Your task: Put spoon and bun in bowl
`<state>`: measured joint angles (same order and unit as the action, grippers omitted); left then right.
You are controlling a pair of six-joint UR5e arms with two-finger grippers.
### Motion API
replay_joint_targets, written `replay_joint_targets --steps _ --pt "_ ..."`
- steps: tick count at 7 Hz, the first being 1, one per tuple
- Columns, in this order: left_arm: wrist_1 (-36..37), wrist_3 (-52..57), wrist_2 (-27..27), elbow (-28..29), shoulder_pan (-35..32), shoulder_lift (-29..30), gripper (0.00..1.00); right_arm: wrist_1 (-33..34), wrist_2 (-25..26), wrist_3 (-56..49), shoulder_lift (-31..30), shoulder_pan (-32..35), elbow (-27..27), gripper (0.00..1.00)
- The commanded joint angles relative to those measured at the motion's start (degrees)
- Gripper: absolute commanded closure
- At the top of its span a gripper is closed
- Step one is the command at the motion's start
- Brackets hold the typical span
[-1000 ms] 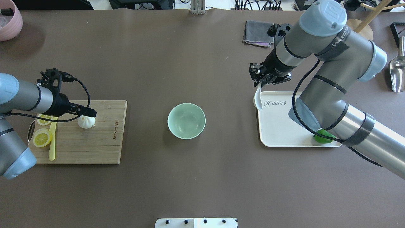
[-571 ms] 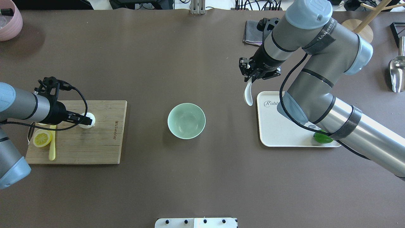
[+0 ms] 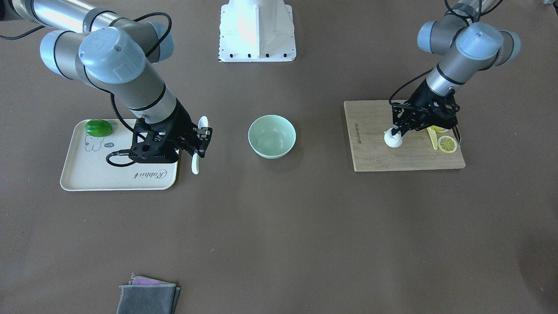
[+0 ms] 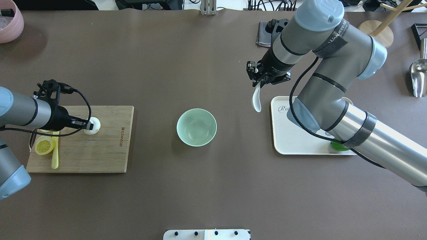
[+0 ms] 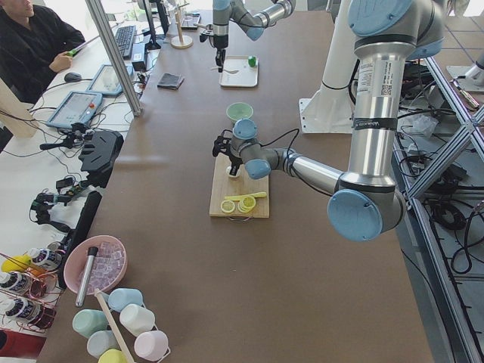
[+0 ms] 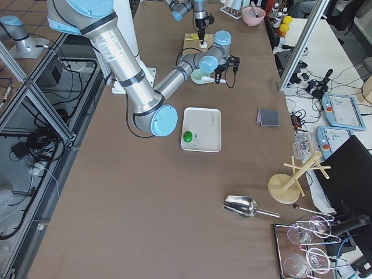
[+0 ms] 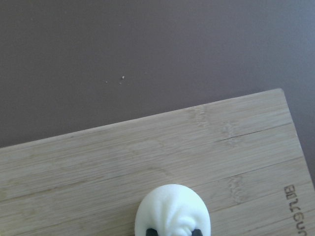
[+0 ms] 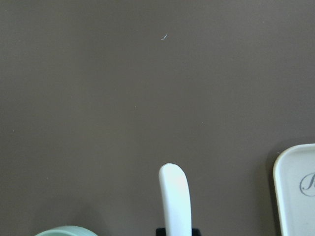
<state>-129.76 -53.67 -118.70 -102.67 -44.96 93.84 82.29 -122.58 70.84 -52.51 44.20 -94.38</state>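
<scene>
Next, I release the white bun from my left gripper inside the mint-green bowl (image 3: 278, 138) between the cutting board and tray.
The mint-green bowl (image 4: 196, 127) stands empty at the table's middle, also in the front view (image 3: 272, 136). My right gripper (image 4: 258, 84) is shut on the white spoon (image 4: 256, 100) and holds it in the air just left of the white tray (image 4: 290, 140), right of the bowl. The spoon also shows in the front view (image 3: 195, 165) and the right wrist view (image 8: 173, 196). My left gripper (image 4: 89, 126) is low over the cutting board (image 4: 100, 150), its fingertips still open around the top of the white bun (image 7: 172, 209), which rests on the board (image 3: 393, 139).
Lemon slices (image 4: 45, 145) and a yellow knife (image 4: 55, 156) lie at the board's left end. A green item (image 3: 98, 127) sits on the tray. A grey cloth (image 3: 148, 296), a pink bowl (image 4: 10, 20) and a metal scoop (image 4: 418, 76) lie along the far side.
My right gripper has carried the spoon left, off the tray's edge, toward the bowl side. My left gripper has come down onto the bun on the board.
</scene>
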Motion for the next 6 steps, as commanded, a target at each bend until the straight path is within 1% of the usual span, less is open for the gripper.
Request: replay_joint_targets --steps 1,2,3,4,5,6 --pt "3.62 -0.30 -5.13 -0.51 -4.60 5.62 1.00 -0.37 4.78 3.50 3.46 -4.89 1.56 1.00" --pt "5.64 -0.38 -5.14 -0.51 -5.04 8.70 1.00 -0.37 7.68 4.21 5.12 -7.44 2.78 1.00" --pt "6.53 -1.43 -5.23 -0.69 -5.05 10.29 1.00 -0.63 11.54 4.83 6.44 -10.42 4.97 1.00" --pt "6.54 -1.79 -5.23 -0.69 -5.05 10.83 1.00 -1.07 13.92 5.71 7.15 -12.02 5.34 1.00" --pt "6.54 -1.88 -5.23 -0.60 -4.96 10.92 1.00 -2.21 14.90 6.06 7.33 -12.73 5.69 1.00" --pt "6.54 -1.96 -5.23 -0.69 -4.96 11.01 1.00 -3.35 16.48 6.50 8.47 -13.26 7.52 1.00"
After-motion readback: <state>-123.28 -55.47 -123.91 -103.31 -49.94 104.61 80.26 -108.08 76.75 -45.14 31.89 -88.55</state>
